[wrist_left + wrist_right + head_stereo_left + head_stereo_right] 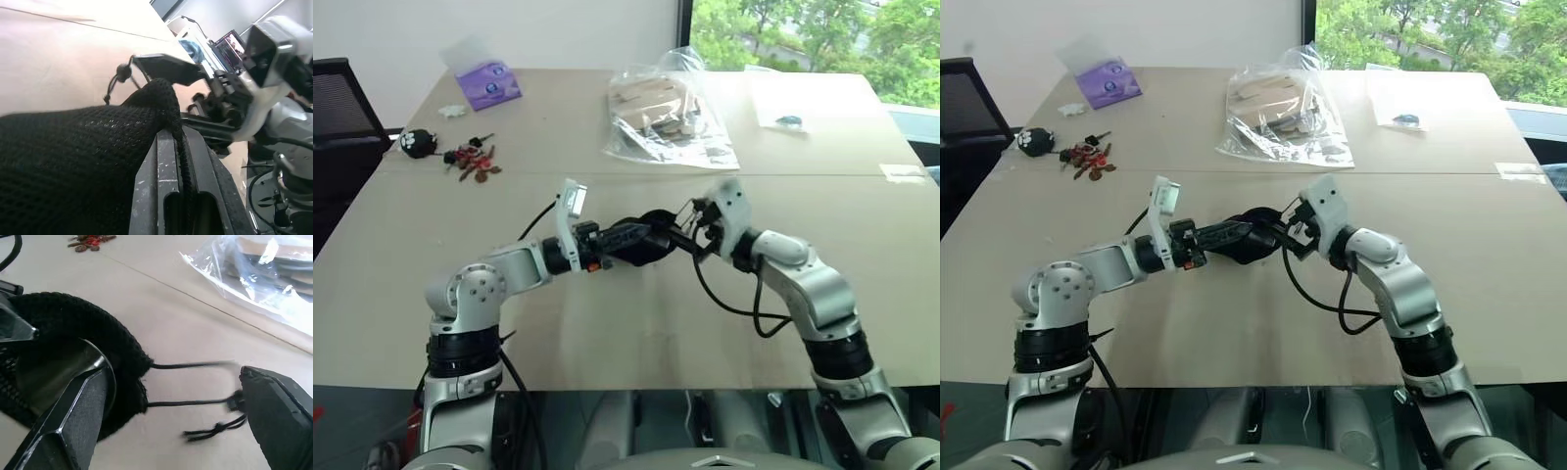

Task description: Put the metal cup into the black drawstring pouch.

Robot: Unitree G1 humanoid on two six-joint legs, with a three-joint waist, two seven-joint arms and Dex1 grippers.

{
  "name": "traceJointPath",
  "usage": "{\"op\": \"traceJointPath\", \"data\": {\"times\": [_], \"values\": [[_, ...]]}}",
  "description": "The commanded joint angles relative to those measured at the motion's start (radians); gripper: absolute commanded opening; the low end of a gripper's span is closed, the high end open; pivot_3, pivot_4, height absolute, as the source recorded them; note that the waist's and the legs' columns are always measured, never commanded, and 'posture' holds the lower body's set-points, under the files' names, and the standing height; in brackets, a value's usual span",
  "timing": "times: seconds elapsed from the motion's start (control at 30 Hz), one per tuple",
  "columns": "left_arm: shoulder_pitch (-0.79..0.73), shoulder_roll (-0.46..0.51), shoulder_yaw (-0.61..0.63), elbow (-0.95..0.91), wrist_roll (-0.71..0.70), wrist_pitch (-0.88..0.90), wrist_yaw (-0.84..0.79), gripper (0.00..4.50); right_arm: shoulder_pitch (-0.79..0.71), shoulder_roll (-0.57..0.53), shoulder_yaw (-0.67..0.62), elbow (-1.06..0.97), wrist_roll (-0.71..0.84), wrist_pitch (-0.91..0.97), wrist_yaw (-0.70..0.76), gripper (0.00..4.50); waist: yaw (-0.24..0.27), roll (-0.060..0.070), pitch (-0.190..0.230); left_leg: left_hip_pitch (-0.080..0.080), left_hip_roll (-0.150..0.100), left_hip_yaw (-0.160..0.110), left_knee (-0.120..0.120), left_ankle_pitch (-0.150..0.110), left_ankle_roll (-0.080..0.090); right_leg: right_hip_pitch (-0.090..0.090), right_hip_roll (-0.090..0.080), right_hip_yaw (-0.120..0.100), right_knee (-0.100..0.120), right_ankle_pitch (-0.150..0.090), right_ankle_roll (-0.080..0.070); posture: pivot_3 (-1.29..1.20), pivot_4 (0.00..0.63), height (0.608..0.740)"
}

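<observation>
I can see the metal cup's rim in the pouch's opening, so I will grab the cords' round stopper (236, 402) with my right gripper and pull while my left gripper holds the pouch.
The black drawstring pouch (644, 241) hangs just above the table's middle, between my two grippers. My left gripper (625, 236) is shut on the pouch's fabric edge (168, 105), pinching it between both fingers. In the right wrist view a shiny grey curved surface, the metal cup (56, 377), sits inside the pouch's mouth, with its rim showing and the rest wrapped in black fabric. My right gripper (701, 231) stands open just to the right of the pouch mouth, with the pouch's edge and cords between its fingers. The pouch's thin cords (193, 365) trail toward it and end in a knot (235, 400).
A clear plastic bag (668, 110) of wooden pieces lies at the back centre. A purple packet (488, 84), a black plush toy (417, 142) and some keys (474, 163) lie at the back left. A black chair (338, 110) stands beyond the table's left edge.
</observation>
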Motion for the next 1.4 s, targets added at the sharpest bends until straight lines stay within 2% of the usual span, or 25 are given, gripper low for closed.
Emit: {"op": "traceJointPath", "data": {"times": [0.03,0.13,0.27,0.57,0.73,0.83,1.07,1.3,1.4], "values": [[-0.009,0.048,0.006,0.018,0.016,-0.058,-0.056,0.00,0.064,-0.089,-0.030,-0.160,0.049,0.033,0.057,4.36,0.001,0.000,0.000,-0.001,0.000,-0.001,0.000,0.000,0.000,0.000,0.000,0.000,-0.001,0.000,0.000,0.00,0.150,0.740],[-0.011,0.078,-0.001,0.034,0.027,-0.079,-0.081,0.00,0.100,-0.136,-0.041,-0.194,0.074,0.025,0.074,4.36,-0.004,0.000,0.000,0.000,0.000,0.000,-0.001,0.000,0.000,0.000,0.000,0.000,-0.001,0.000,0.000,0.00,0.150,0.740],[0.002,0.133,-0.014,0.019,0.038,-0.096,-0.130,0.00,0.097,-0.210,0.053,-0.082,-0.079,-0.129,0.049,4.36,-0.007,0.000,0.000,0.000,0.000,0.001,-0.001,-0.002,0.004,0.000,0.000,0.000,0.000,0.000,0.000,0.00,0.150,0.740],[0.031,0.177,-0.017,-0.022,0.043,-0.108,-0.142,0.00,-0.093,-0.044,0.225,0.396,-0.308,-0.524,-0.031,4.36,-0.007,0.000,0.000,0.001,0.001,0.002,-0.001,0.000,0.000,0.000,0.001,0.001,0.000,0.000,0.000,0.00,0.150,0.740],[0.054,0.191,0.002,-0.060,0.030,-0.100,-0.127,0.00,-0.163,0.043,0.237,0.596,-0.362,-0.653,-0.068,4.36,-0.005,0.000,0.000,-0.001,0.000,0.000,0.000,0.000,0.000,-0.001,0.000,0.000,-0.001,0.000,0.000,0.00,0.150,0.740],[0.071,0.193,0.025,-0.081,0.011,-0.091,-0.110,0.00,-0.185,0.069,0.235,0.695,-0.400,-0.719,-0.100,3.61,-0.008,0.000,0.000,0.000,0.001,0.001,-0.001,0.000,0.000,0.000,0.000,0.000,0.000,0.000,0.000,0.00,0.150,0.740],[0.129,0.193,0.063,-0.129,-0.019,-0.087,-0.073,0.00,-0.190,0.077,0.196,0.778,-0.428,-0.801,-0.136,0.24,-0.005,0.000,0.000,0.001,0.001,0.001,0.000,0.000,0.000,0.000,0.000,0.001,0.000,0.000,0.000,0.00,0.150,0.740],[0.156,0.174,0.068,-0.152,-0.039,-0.102,-0.038,0.00,-0.165,0.034,0.128,0.682,-0.433,-0.804,-0.157,0.19,-0.005,0.000,0.000,0.000,0.001,0.000,0.000,0.000,0.000,0.000,0.000,0.002,0.000,0.000,0.000,0.00,0.150,0.740],[0.171,0.146,0.065,-0.166,-0.040,-0.138,-0.032,0.00,-0.151,-0.003,0.083,0.573,-0.439,-0.776,-0.160,0.19,-0.009,0.000,0.000,0.000,0.001,0.001,0.000,0.000,0.000,0.000,0.000,0.003,0.000,0.000,0.000,0.00,0.150,0.740]]}}
